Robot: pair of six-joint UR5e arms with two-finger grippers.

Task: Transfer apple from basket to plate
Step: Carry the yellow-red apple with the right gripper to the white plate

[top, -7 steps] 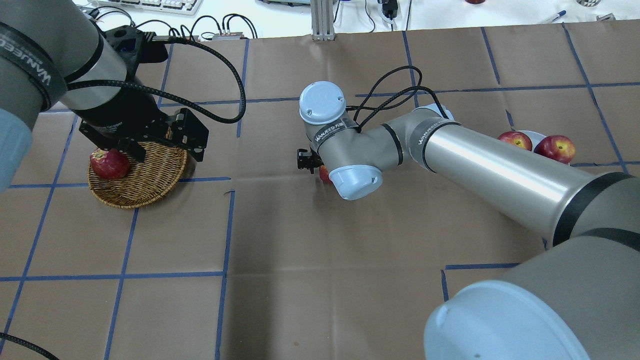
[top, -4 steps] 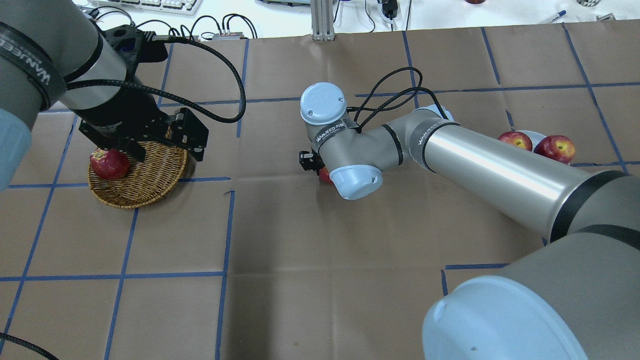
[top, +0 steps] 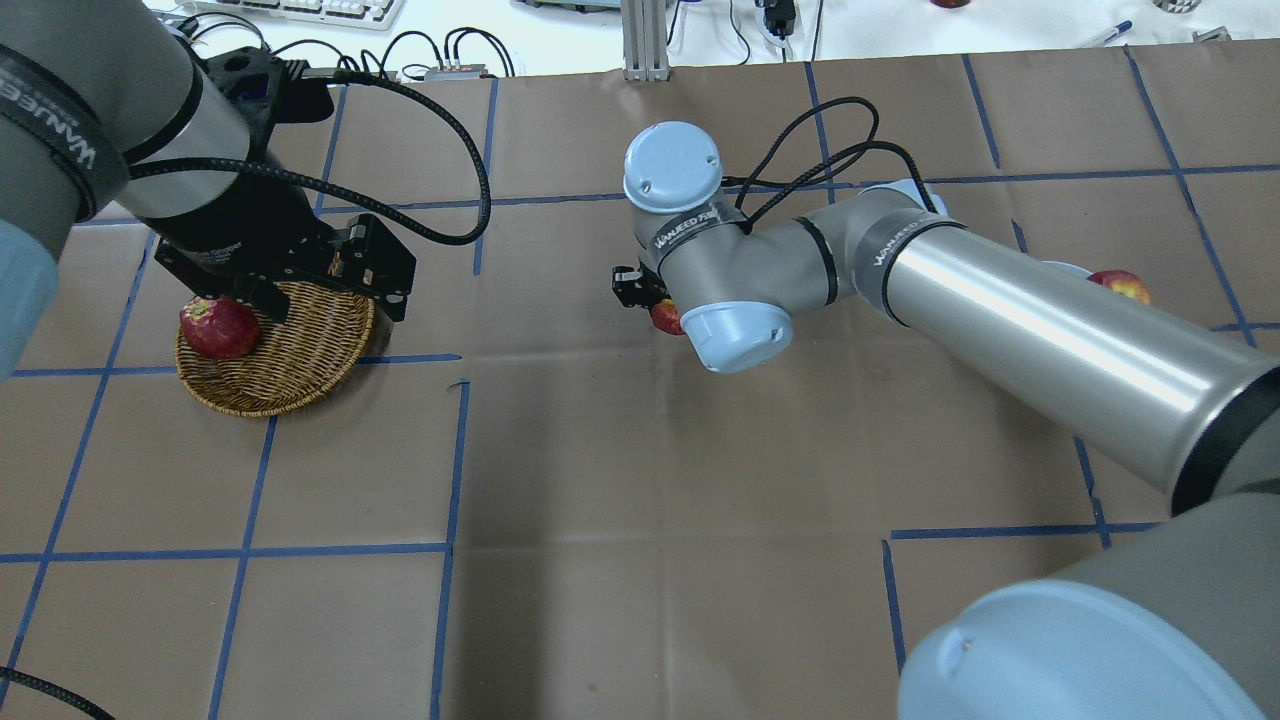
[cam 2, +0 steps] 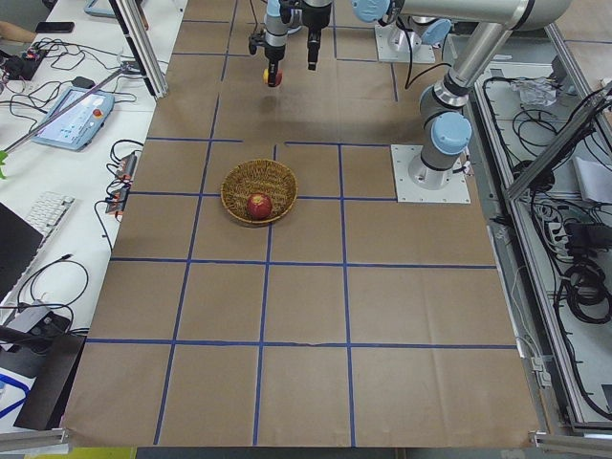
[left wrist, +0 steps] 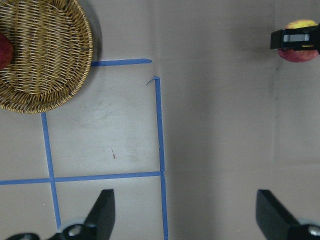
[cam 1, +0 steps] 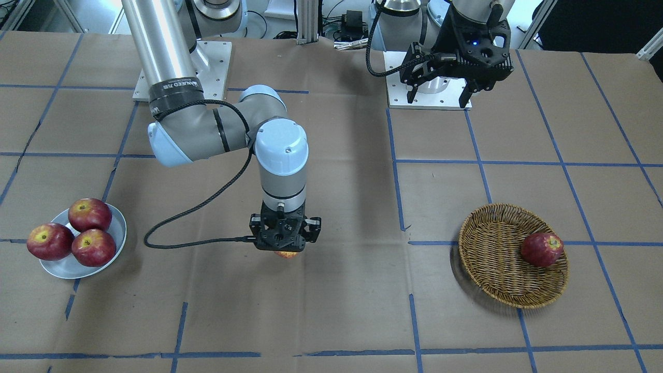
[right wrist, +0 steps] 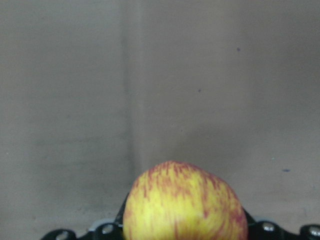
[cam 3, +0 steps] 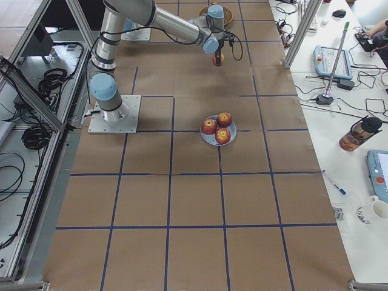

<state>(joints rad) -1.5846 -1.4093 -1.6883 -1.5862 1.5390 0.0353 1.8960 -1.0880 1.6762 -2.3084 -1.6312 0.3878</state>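
Note:
Next, my right gripper releases the streaked apple on top of the middle of the dark red apples [cam 1: 68,230] on the grey-white plate.
My right gripper [cam 1: 285,242] is shut on the pale yellow-and-red streaked apple [cam 1: 286,254] and holds it above the middle of the table. The apple also shows in the overhead view [top: 665,317] and fills the bottom of the right wrist view [right wrist: 185,205]. The wicker basket [cam 1: 497,259] lies to the robot's left with one dark red apple [cam 1: 541,249] in it. The grey-white plate [cam 1: 67,269] lies to the robot's right and holds three dark red apples. My left gripper [top: 330,300] is open and empty, raised over the table on the robot's side of the basket.
In the overhead view my right forearm [top: 1040,330] hides most of the plate; one plate apple [top: 1120,286] shows past it. Blue tape lines cross the brown paper. Keyboards, cables and a cup [cam 3: 353,138] lie on side tables beyond the edges.
My right gripper has moved with the streaked apple a little to the right and away from the basket. The right forearm now covers the plate. The left arm has not moved.

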